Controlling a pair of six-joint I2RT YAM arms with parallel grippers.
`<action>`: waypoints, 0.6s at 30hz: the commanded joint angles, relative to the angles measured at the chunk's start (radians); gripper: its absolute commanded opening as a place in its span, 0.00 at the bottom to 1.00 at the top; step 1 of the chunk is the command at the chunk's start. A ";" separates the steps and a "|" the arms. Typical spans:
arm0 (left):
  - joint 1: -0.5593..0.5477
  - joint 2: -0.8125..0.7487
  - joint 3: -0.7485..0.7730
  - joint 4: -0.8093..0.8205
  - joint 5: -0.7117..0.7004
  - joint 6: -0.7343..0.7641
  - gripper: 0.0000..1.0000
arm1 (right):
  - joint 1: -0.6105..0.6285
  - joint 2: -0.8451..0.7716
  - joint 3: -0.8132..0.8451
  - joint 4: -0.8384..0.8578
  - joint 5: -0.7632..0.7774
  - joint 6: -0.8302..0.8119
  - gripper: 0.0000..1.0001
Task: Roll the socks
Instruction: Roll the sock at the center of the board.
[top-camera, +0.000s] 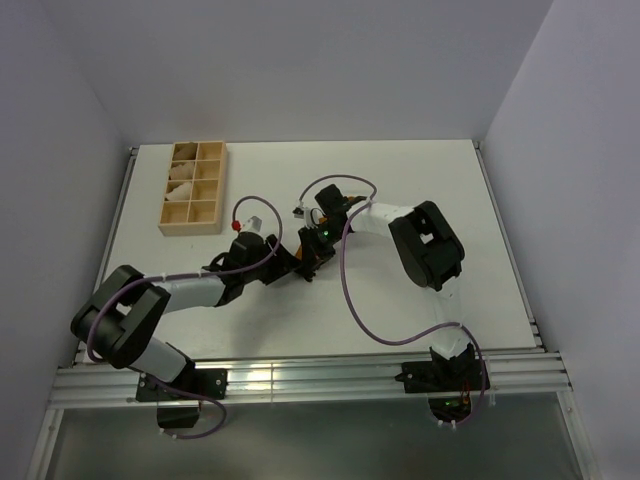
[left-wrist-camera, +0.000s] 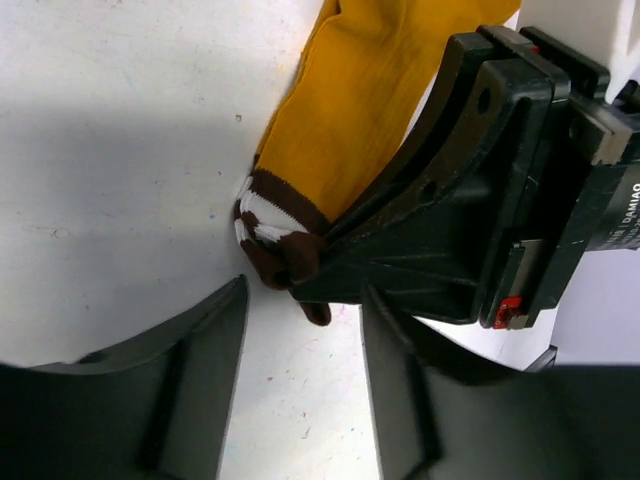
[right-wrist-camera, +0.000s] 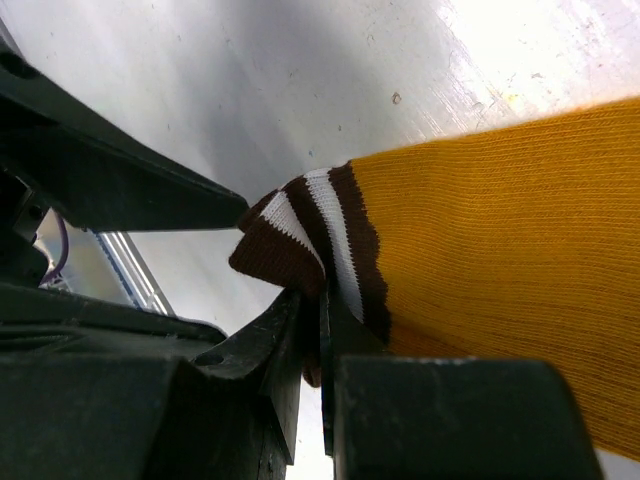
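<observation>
Next, my left gripper moves in and pinches the striped edge (left-wrist-camera: 246, 215) before my right gripper opens, because the fingers of my left gripper stop short of the bunched cuff.
The mustard-orange sock (left-wrist-camera: 350, 110) lies on the white table, its dark brown cuff (left-wrist-camera: 275, 215) with two white stripes bunched at the near end. My right gripper (right-wrist-camera: 320, 300) is shut on that cuff (right-wrist-camera: 300, 240), pinching the fabric between its fingers. My left gripper (left-wrist-camera: 303, 300) is open right in front of the cuff, bare table between its fingers and only the cuff's brown tip at the gap's mouth. In the top view both grippers (top-camera: 298, 262) (top-camera: 318, 240) meet at the table's middle and hide most of the sock.
A wooden compartment box (top-camera: 193, 186) with pale cream rolled bundles (top-camera: 183, 180) stands at the back left. The right arm's purple cable (top-camera: 350, 290) loops over the table towards the front edge. The right gripper's body (left-wrist-camera: 480, 200) crowds the left gripper's right side.
</observation>
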 joint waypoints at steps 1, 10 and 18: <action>-0.007 0.010 0.008 0.085 0.001 -0.020 0.53 | 0.002 0.033 0.016 -0.014 0.031 -0.006 0.14; -0.012 0.039 0.013 0.102 -0.027 -0.036 0.41 | -0.002 0.034 0.017 -0.010 0.030 0.000 0.15; -0.012 0.068 0.004 0.122 -0.047 -0.046 0.39 | -0.001 0.033 0.011 -0.002 0.031 0.006 0.16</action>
